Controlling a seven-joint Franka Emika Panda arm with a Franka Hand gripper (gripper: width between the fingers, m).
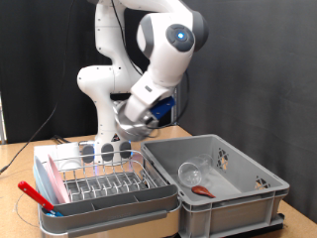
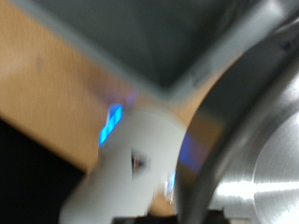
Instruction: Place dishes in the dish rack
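I need to release the steel bowl on the wire pegs midway [image 1: 113,168] along the dish rack, toward its back.
My gripper [image 1: 130,123] hangs in the air above the gap between the dish rack [image 1: 99,188] and the grey crate [image 1: 238,193]. It is shut on the rim of the shiny steel bowl [image 1: 134,113]. The bowl fills the side of the blurred wrist view [image 2: 266,140]. The clear glass [image 1: 191,173] and the reddish-brown spoon [image 1: 203,188] lie inside the crate. The rack's wire prongs hold two plates that I can see.
A red-handled tool [image 1: 35,194] and a pink plate are along the rack's left side in the exterior view. The rack and crate stand side by side on a wooden table [image 1: 20,159]. The crate's corner [image 2: 187,42] shows in the wrist view.
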